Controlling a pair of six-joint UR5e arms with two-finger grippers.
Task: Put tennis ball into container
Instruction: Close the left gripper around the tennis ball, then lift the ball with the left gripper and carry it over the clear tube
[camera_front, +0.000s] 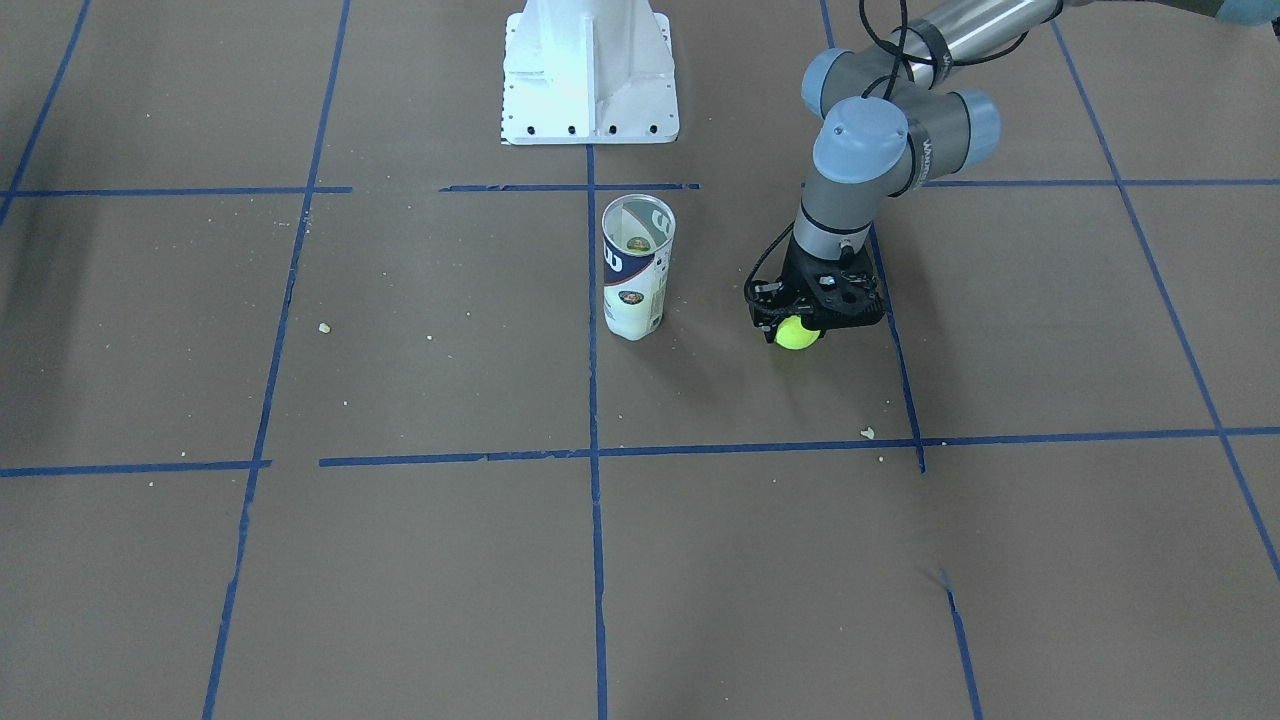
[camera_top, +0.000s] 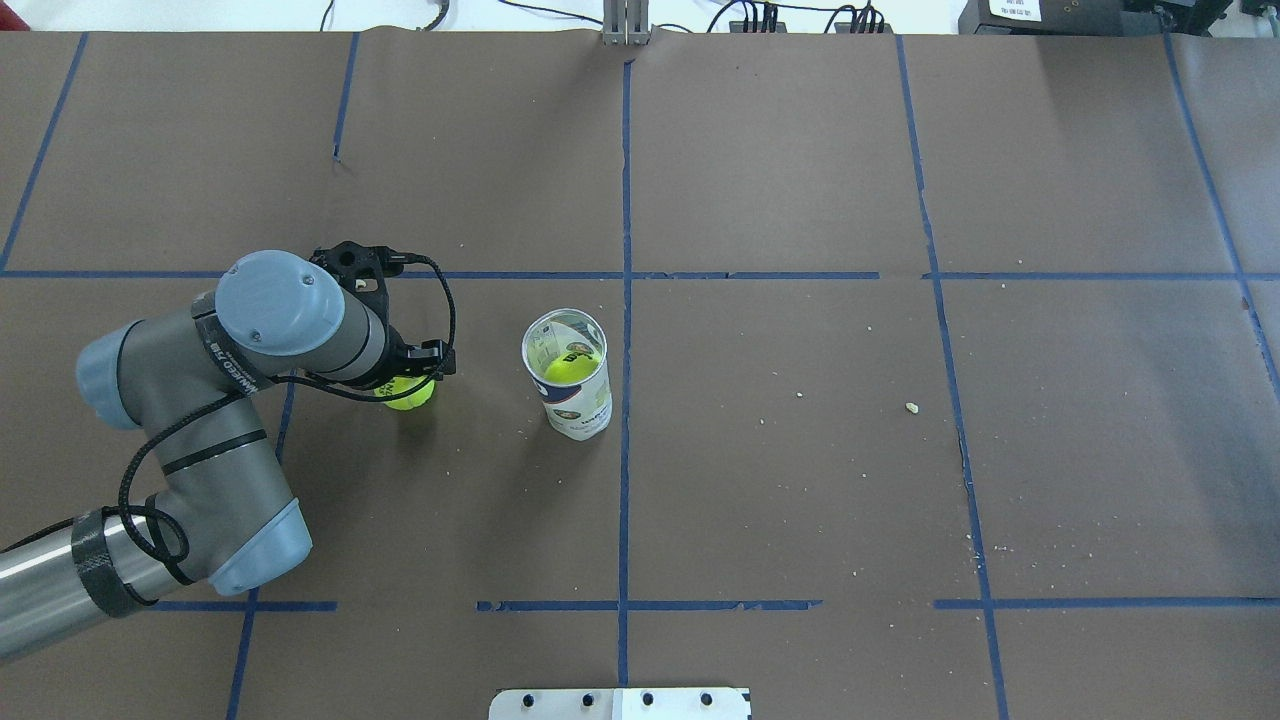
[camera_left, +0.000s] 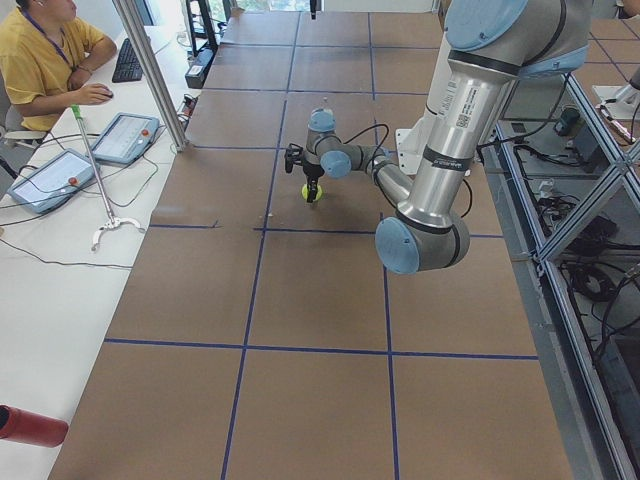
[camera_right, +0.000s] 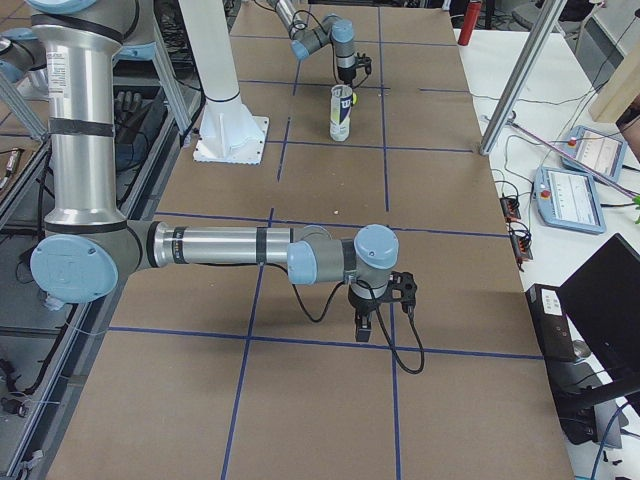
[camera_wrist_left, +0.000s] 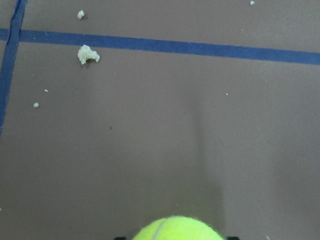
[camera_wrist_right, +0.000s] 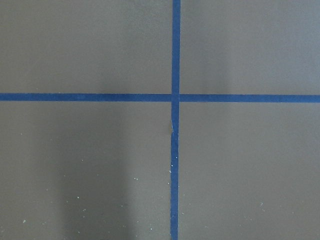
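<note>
Next, my left gripper releases the tennis ball in the open top of the upright container (camera_front: 641, 224).
My left gripper (camera_front: 800, 322) is shut on a yellow-green tennis ball (camera_front: 795, 333), which hangs below its fingers just above the brown table. The overhead view shows this ball (camera_top: 410, 393) under the wrist, to the left of the container (camera_top: 567, 375). The container (camera_front: 637, 265) is a clear tube with a navy and white label, standing upright and open at the top, with a second yellow ball (camera_top: 572, 368) inside. In the left wrist view only the held ball's top (camera_wrist_left: 177, 229) shows. My right gripper (camera_right: 375, 318) hangs over bare table far from the tube; it is wide open.
A white pedestal base (camera_front: 590, 75) stands behind the tube. Blue tape lines (camera_front: 592, 400) grid the brown table, with small crumbs (camera_front: 867, 432) scattered on it. An operator (camera_left: 45, 60) sits at a side bench with tablets (camera_left: 120, 135).
</note>
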